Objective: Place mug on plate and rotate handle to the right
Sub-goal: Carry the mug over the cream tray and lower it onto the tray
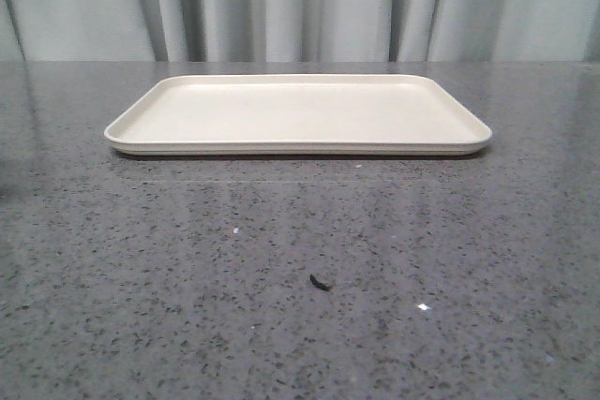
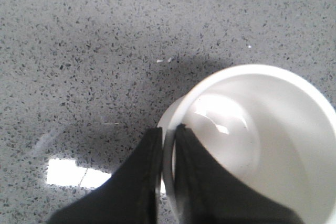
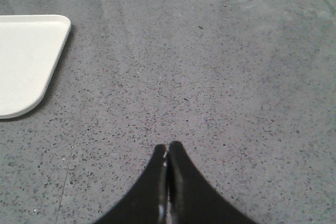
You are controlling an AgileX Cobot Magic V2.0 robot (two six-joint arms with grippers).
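Observation:
Next, I release the white mug with my left gripper on the cream plate (image 1: 273,126), near its front edge's middle.
The cream plate (image 1: 298,114) lies flat on the grey table at the far middle; its corner also shows in the right wrist view (image 3: 26,61). The white mug (image 2: 262,129) shows only in the left wrist view, seen from above into its open top. My left gripper (image 2: 168,132) is shut on the mug's rim, one finger inside the wall and one outside. The handle and the smiley face are hidden. My right gripper (image 3: 168,149) is shut and empty over bare table, to the right of the plate. Neither gripper nor the mug shows in the front view.
A small dark speck (image 1: 321,282) lies on the grey speckled table (image 1: 300,259) in front of the plate. Grey curtains (image 1: 300,2) hang behind the table's far edge.

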